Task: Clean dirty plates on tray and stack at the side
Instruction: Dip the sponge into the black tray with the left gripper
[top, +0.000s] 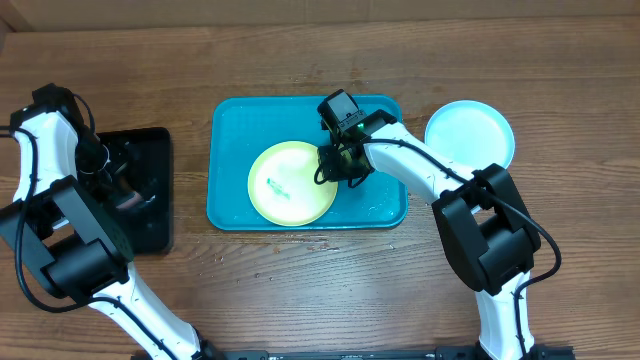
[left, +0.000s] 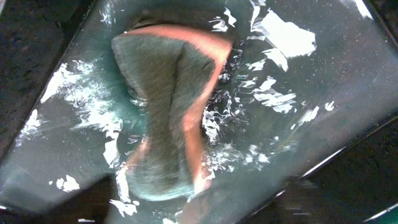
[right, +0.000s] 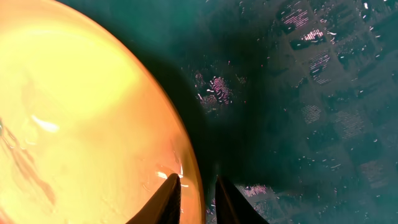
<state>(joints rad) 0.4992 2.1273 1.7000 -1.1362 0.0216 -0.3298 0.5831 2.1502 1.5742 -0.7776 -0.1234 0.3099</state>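
I will reach further, grip the sponge's narrow waist (left: 168, 121), as only its near end lies at my left fingers, then carry it to the plate.
A yellow-green plate (top: 285, 185) with blue-green smears lies in the teal tray (top: 240, 120). My right gripper (top: 340, 165) is at the plate's right rim. In the right wrist view its fingers (right: 198, 186) straddle the rim of the plate (right: 81, 112), one finger on the plate and one over the tray (right: 298, 124), part open. A light blue plate (top: 470, 135) sits on the table right of the tray. No separate white plate shows. My left gripper (top: 120, 190) is low over the black tray, open over a sponge (left: 168, 106).
The smaller black tray (top: 150, 225) stands at the left and holds water (left: 323, 93) with foam flecks. The sponge is grey-green with an orange layer and is creased. The teal tray's floor is wet. Bare wooden table surrounds both trays.
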